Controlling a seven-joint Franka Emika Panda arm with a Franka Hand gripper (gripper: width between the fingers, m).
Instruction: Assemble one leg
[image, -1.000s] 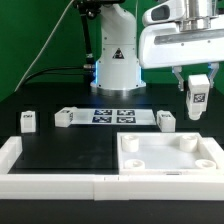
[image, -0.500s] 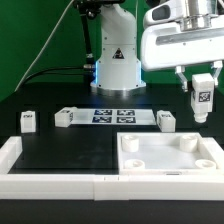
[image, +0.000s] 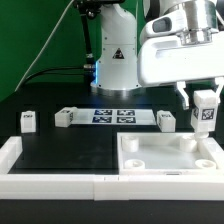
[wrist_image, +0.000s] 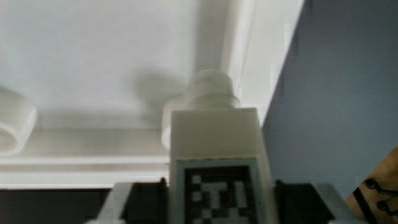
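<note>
Next, my gripper should let go of the leg upright in the tray piece's front corner socket (image: 205, 163) (wrist_image: 185, 108), which is a few centimetres off to the side from straight below the leg.
My gripper (image: 204, 100) is shut on a leg (image: 205, 113), a small white block with a black-and-white tag, held upright above the large white square tray piece (image: 170, 168), near its front right corner. In the wrist view the leg (wrist_image: 215, 140) sits between my fingers (wrist_image: 139, 200) and points at a round corner socket (wrist_image: 210, 78) of the tray piece (wrist_image: 107, 60). Three other legs lie on the black table: one at the exterior view's left (image: 28, 121), one near the middle (image: 65, 117) and one beside the tray (image: 166, 120).
The marker board (image: 115, 116) lies flat at the table's back, before the robot base (image: 116, 65). A white border wall (image: 60, 183) runs along the table's front and left sides.
My gripper has moved to the exterior view's right and down with the leg, closer to the tray piece's front right corner.
</note>
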